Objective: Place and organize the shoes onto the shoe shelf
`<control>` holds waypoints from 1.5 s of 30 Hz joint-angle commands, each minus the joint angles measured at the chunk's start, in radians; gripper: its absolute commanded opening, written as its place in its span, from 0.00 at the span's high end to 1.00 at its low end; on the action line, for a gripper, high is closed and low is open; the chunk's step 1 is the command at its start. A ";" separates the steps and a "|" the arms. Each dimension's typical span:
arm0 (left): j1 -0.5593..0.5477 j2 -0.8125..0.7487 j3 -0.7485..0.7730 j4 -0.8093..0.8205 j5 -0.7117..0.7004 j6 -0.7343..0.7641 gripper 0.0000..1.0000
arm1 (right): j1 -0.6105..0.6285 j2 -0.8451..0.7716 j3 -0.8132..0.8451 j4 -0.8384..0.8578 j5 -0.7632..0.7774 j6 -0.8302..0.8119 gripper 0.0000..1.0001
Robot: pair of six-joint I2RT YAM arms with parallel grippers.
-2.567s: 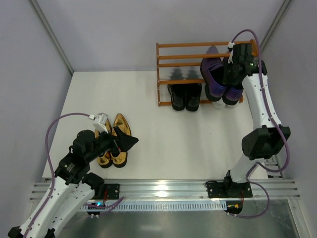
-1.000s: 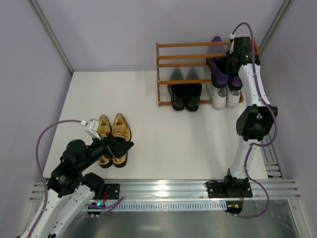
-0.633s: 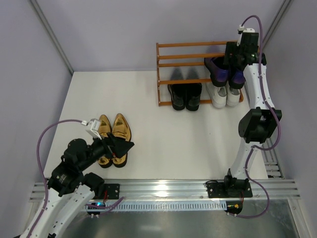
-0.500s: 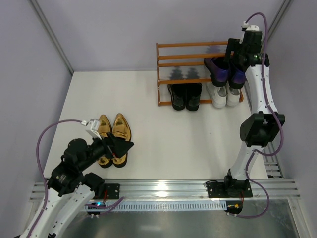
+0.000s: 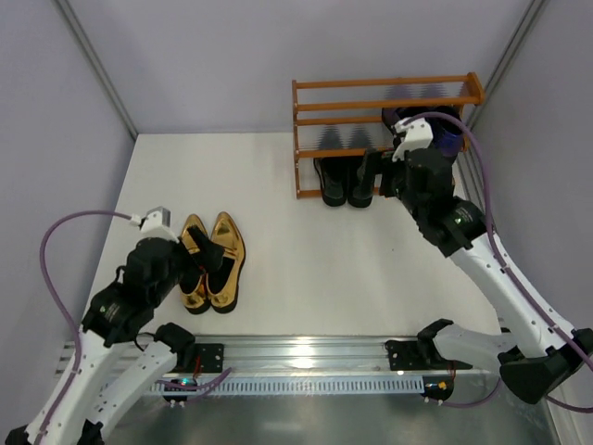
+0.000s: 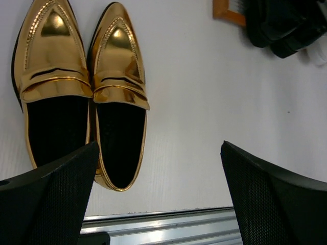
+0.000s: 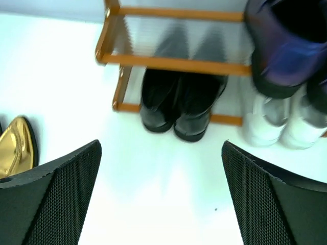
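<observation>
The gold loafers have touching inner sides (image 5: 207, 267) (image 6: 93, 109). My left gripper will close on them just behind the straps of the loafers, because that takes both shoes together.
The gold loafers (image 5: 211, 260) (image 6: 82, 87) lie side by side on the white table at the near left, toes pointing away. My left gripper (image 5: 202, 262) (image 6: 159, 148) hangs open above their heels, holding nothing. The shoe shelf (image 5: 384, 93) (image 7: 173, 64) stands at the back. On its lower level are the black loafers (image 5: 345, 181) (image 7: 181, 104) and the white sneakers (image 7: 286, 120). The purple loafers (image 5: 447, 130) (image 7: 286, 46) rest on the tier above the sneakers. My right gripper (image 5: 380, 181) (image 7: 161, 145) is open and empty, in front of the shelf.
The left half of the shelf's upper tier (image 7: 168, 38) holds nothing. An aluminium rail (image 5: 306, 352) runs along the near table edge. Grey walls close in the table on the left, back and right. A gold toe (image 7: 18, 145) shows at the right wrist view's left edge.
My right gripper opened, left the purple loafers on the upper tier and drew back and up from the shelf. My left arm shifted slightly over the gold loafers.
</observation>
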 commanded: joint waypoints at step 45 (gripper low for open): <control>0.184 0.956 0.101 0.015 0.059 0.281 0.75 | 0.254 -0.312 -0.627 0.086 -0.134 0.262 0.00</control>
